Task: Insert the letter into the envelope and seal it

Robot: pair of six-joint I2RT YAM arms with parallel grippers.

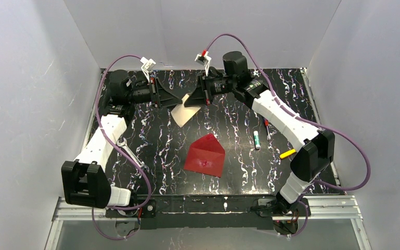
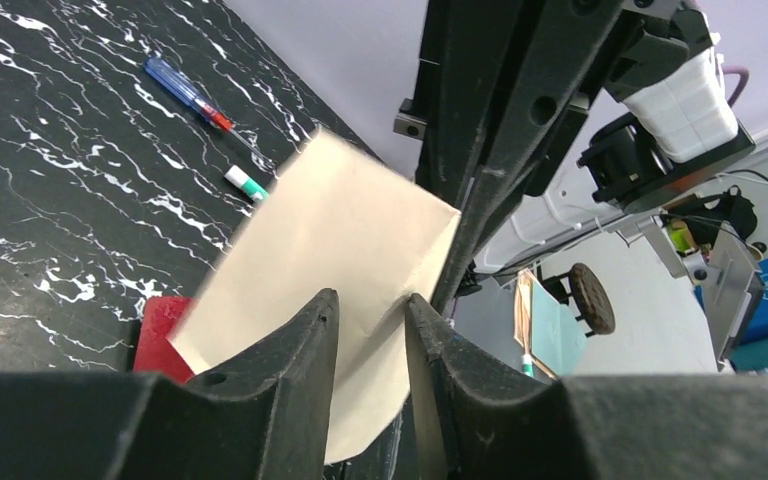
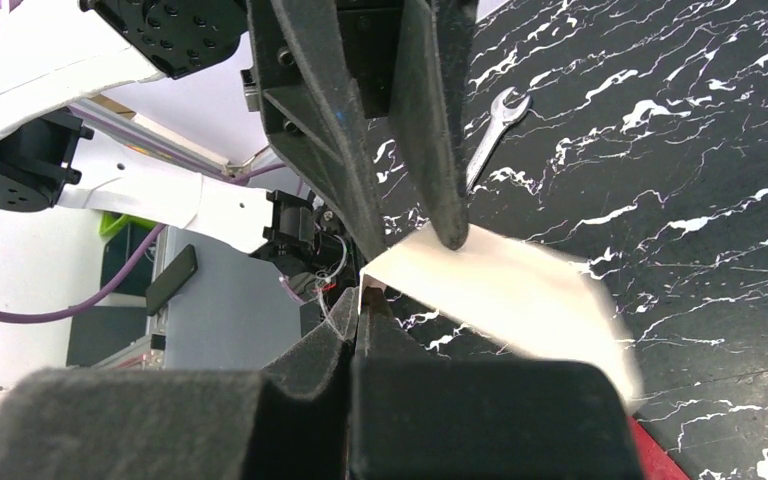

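Observation:
The letter is at a slant with its corner in my right gripper, so my left gripper should take the letter's edge [image 3: 412, 238] and offer the opposite side to my right gripper.
The cream letter [image 1: 184, 112] hangs tilted above the far middle of the table, held up between the two arms. My right gripper [image 1: 194, 99] is shut on one edge of it; in the right wrist view the jaws [image 3: 362, 295] pinch the sheet [image 3: 500, 290]. My left gripper [image 1: 179, 100] meets it from the other side. Its fingers [image 2: 372, 297] straddle the letter [image 2: 330, 230] with a narrow gap still between them. The red envelope [image 1: 204, 156] lies flat at the table's middle with its pointed flap open toward the far side. It also shows under the letter [image 2: 160, 335].
A wrench [image 1: 130, 152] lies by the left arm. On the right lie a white-and-green glue stick [image 1: 257, 139], a small screwdriver [image 1: 266, 126] and a yellow piece [image 1: 287, 153]. White walls close in the left, the right and the far side of the table.

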